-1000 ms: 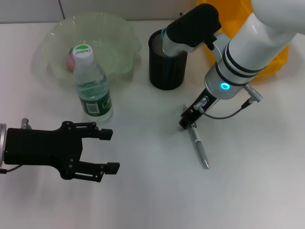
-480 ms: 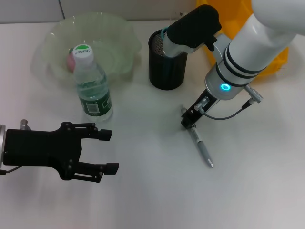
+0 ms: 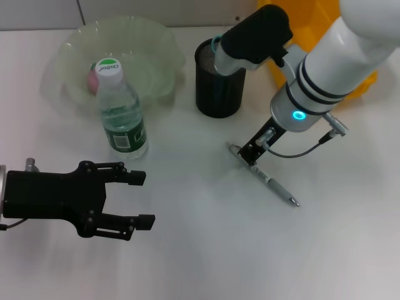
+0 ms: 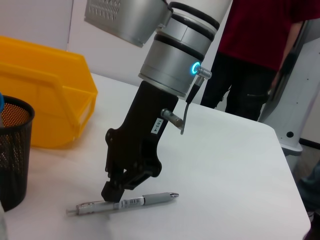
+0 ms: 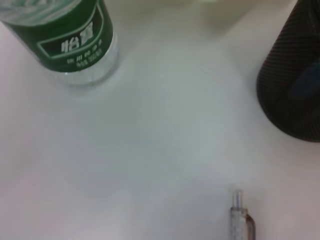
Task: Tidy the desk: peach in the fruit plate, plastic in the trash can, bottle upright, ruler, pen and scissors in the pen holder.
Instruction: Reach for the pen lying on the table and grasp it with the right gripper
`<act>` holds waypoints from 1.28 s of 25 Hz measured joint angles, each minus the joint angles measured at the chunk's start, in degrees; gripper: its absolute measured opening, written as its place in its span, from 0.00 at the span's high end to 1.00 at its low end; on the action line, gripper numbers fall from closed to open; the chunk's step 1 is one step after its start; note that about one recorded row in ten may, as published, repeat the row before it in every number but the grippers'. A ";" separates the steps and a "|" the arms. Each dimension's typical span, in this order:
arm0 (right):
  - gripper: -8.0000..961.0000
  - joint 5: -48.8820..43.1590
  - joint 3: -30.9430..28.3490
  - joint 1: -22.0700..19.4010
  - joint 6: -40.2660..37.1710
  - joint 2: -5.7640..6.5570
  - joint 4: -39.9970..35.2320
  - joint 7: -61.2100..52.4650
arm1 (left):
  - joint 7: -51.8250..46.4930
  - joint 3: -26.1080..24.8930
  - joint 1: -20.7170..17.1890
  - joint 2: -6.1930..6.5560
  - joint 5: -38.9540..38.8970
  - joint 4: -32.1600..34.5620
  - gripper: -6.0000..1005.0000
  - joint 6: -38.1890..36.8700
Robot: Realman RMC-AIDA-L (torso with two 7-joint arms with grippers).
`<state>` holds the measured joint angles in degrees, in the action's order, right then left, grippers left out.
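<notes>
I'm too near the pen's clicker end; next my right gripper opens, regrips farther [image 3: 269, 180] toward its tip, then lifts.
A grey pen [image 3: 265, 178] lies slanted on the white table, also seen in the left wrist view [image 4: 125, 202] and, by its clicker end, in the right wrist view [image 5: 241, 217]. My right gripper [image 3: 252, 152] stands on the pen's clicker end, its fingers [image 4: 113, 190] shut on it at table level. The black mesh pen holder [image 3: 219, 84] stands just beyond, with something blue poking out of it. The bottle [image 3: 120, 111] stands upright by the glass fruit plate [image 3: 156, 44], which holds the peach [image 3: 93, 78]. My left gripper [image 3: 137, 199] hovers open at the near left. The scissors are in the pen holder.
A yellow bin [image 3: 365, 78] sits at the back right behind my right arm, also seen as the yellow bin [image 4: 45, 100] in the left wrist view. A person in a red shirt [image 4: 270, 30] stands past the table's far edge.
The pen has swung on the table, its tip moving right and away from me, while the right gripper stayed on its clicker end. The left gripper barely moved.
</notes>
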<state>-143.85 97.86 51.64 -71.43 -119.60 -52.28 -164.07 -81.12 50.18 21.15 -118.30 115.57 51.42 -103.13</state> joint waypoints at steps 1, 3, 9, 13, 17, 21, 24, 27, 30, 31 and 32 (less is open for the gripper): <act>0.94 0.00 -0.11 -0.59 -0.15 0.10 -0.88 0.03 | 0.00 0.00 -0.01 0.00 0.00 0.00 0.16 -0.01; 0.98 0.00 -0.26 -1.82 -0.72 0.22 -2.86 0.31 | 0.00 0.00 -0.04 0.00 0.00 0.00 0.16 -0.02; 0.96 -1.44 -1.98 -4.34 -6.48 0.37 -10.31 0.81 | 0.00 0.00 -0.07 0.00 0.00 0.00 0.16 -0.09; 0.93 -3.37 -3.58 -4.26 -10.98 0.32 -12.89 0.07 | 0.00 0.00 -0.06 0.00 0.00 0.00 0.16 -0.13; 0.90 -3.61 -4.01 -3.74 -12.90 0.32 -12.12 -0.29 | 0.00 0.02 -0.05 0.00 0.00 0.00 0.16 -0.13; 0.87 -3.63 -3.97 -3.70 -12.57 0.31 -11.17 -0.33 | 0.00 0.05 0.10 0.00 0.00 0.00 0.16 -0.13; 0.69 -3.64 -3.70 -3.42 -12.01 0.26 -9.45 -0.23 | 0.00 0.09 0.23 0.00 0.00 0.00 0.16 -0.14; 0.61 -3.63 -3.57 -3.32 -11.04 0.14 -8.08 -0.07 | 0.00 0.10 0.27 0.00 0.00 0.00 0.16 -0.01; 0.57 -3.40 -3.56 -3.31 -10.48 0.09 -7.47 -0.03 | 0.00 0.16 0.25 0.00 0.00 0.00 0.16 0.17; 0.57 -3.40 -3.56 -3.31 -10.48 0.09 -7.47 -0.03 | 0.00 0.16 0.25 0.00 0.00 0.00 0.16 0.17; 0.57 -3.30 -3.53 -3.30 -10.31 0.06 -7.21 -0.02 | 0.00 0.18 0.24 0.00 0.00 0.00 0.16 0.18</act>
<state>-147.15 94.33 48.34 -81.74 -119.54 -59.50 -164.09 -81.12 50.36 21.39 -118.30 115.57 51.42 -102.95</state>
